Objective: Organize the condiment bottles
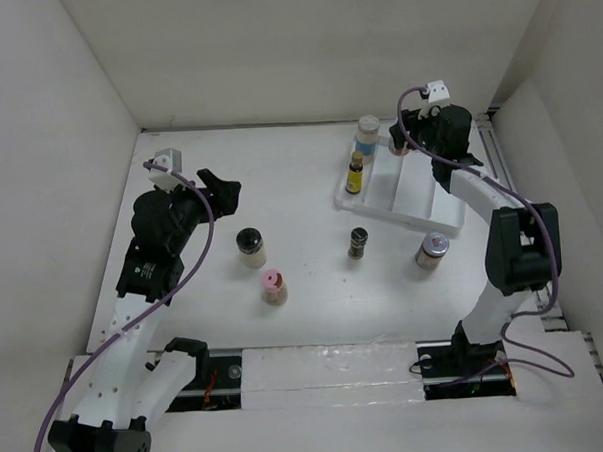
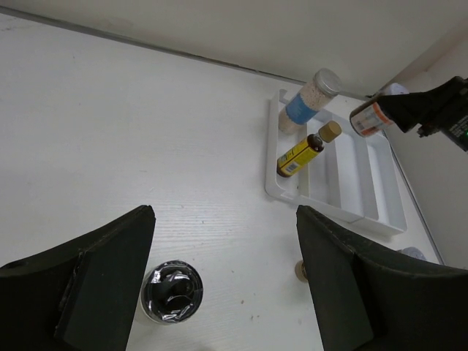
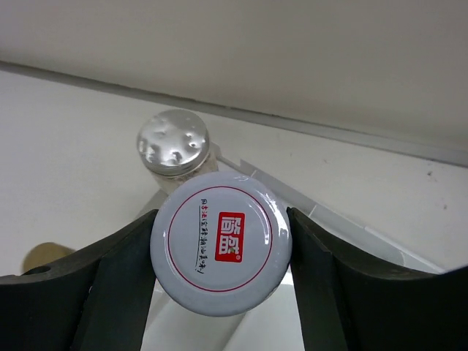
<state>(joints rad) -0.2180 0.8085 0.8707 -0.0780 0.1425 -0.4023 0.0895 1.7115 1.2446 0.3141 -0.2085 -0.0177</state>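
Observation:
My right gripper has the white-lidded jar. I will put it down at the tray's far end [image 1: 390, 162], close beside the blue-label jar.
A white tray [image 1: 412, 196] sits at the back right. In it stand a blue-label jar [image 1: 367, 135] and a slim yellow bottle [image 1: 355, 174]. My right gripper [image 1: 406, 141] is shut on a jar with a white lid and red logo [image 3: 221, 243], held above the tray's far end next to the blue-label jar [image 3: 173, 142]. On the table stand a black-lidded jar [image 1: 250, 246], a pink-lidded jar [image 1: 273, 286], a dark grinder bottle [image 1: 358, 243] and a silver-lidded jar [image 1: 432, 250]. My left gripper [image 1: 220, 190] is open and empty, above and behind the black-lidded jar [image 2: 170, 292].
White walls close the table in at the back and on both sides. The tray [image 2: 365, 183] has long parallel slots. The right arm's elbow [image 1: 523, 246] stands just right of the silver-lidded jar. A rail runs along the right edge [image 1: 328, 370].

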